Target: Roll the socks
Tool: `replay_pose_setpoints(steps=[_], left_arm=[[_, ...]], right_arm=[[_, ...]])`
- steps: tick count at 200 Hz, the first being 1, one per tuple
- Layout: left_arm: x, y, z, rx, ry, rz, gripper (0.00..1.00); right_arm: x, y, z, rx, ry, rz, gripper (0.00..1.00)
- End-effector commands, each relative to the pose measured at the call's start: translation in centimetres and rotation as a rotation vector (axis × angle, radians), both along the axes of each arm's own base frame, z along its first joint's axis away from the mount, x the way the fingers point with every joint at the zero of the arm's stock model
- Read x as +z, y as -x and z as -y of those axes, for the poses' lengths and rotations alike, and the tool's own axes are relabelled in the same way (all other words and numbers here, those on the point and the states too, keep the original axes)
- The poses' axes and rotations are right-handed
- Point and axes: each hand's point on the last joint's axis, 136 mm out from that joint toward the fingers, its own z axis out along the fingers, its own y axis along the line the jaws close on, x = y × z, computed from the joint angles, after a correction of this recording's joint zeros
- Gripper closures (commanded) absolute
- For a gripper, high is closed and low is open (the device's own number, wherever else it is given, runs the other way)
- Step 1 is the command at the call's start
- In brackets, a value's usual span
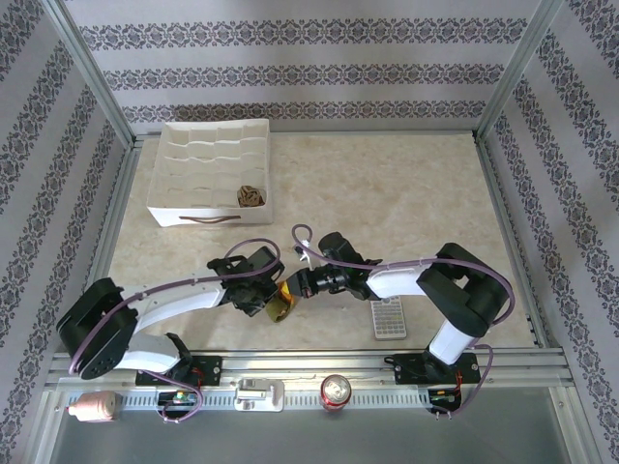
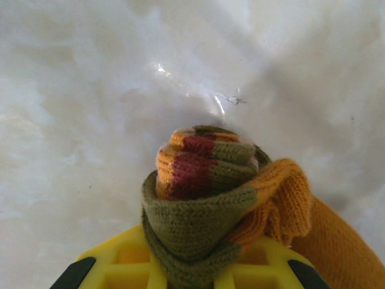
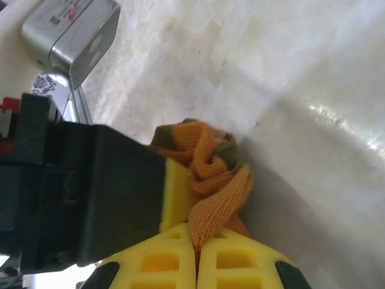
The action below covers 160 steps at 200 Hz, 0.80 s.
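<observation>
My right gripper will open and take the sock's olive part (image 2: 191, 226) beside my left gripper, since it is pinching only a narrow orange part of the olive sock.
The olive green sock (image 1: 282, 304) is bunched into a roll between both grippers at the table's near middle. In the left wrist view the olive sock (image 2: 198, 211) wraps around its striped cuff, with its orange part trailing right. My left gripper (image 2: 191, 268) is shut on this roll, its yellow fingers (image 2: 120, 265) on either side. My right gripper (image 3: 196, 244) is shut on a stretched orange strip of the olive sock (image 3: 210, 180). From above, the left gripper (image 1: 259, 293) and right gripper (image 1: 302, 285) nearly meet. The brown argyle sock (image 1: 250, 195) lies rolled in a box compartment.
A white divided organizer box (image 1: 170, 188) stands at the back left. A white calculator (image 1: 389, 317) lies to the right of the grippers. A drink can (image 1: 336, 390) stands on the front rail. The left gripper's black body (image 3: 90, 198) crowds the right wrist view.
</observation>
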Motion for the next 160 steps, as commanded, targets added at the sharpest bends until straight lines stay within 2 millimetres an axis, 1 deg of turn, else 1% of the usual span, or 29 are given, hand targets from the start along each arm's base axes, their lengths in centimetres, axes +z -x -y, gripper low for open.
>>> replay_pose_setpoints(steps=[1, 27, 38, 77, 101, 129, 160], left_arm=[[-2.0, 1.9, -0.8, 0.014, -0.068, -0.108, 1.0], [-2.7, 2.0, -0.6, 0.054, -0.078, -0.144, 1.0], [-2.9, 1.9, -0.6, 0.068, -0.072, -0.146, 1.0], [-3.1, 2.1, -0.4, 0.098, -0.059, -0.166, 1.0], [-3.1, 2.0, -0.5, 0.122, -0.038, -0.16, 1.0], [-3.0, 1.9, -1.0, 0.132, -0.035, -0.15, 1.0], [-3.2, 1.7, -1.0, 0.139, -0.023, -0.14, 1.0]], right_arm=[[2.8, 1.1, -1.2, 0.061, -0.111, 0.012, 1.0], [1.8, 3.3, -2.3, 0.123, -0.1, -0.033, 1.0], [1.6, 3.6, -2.6, 0.123, -0.099, -0.034, 1.0], [1.9, 4.8, -4.1, 0.16, -0.105, -0.049, 1.0], [1.4, 5.7, -4.1, 0.183, -0.088, -0.074, 1.0], [0.7, 7.2, -3.4, 0.223, -0.077, -0.114, 0.9], [1.1, 8.6, -3.1, 0.28, -0.099, -0.145, 0.76]])
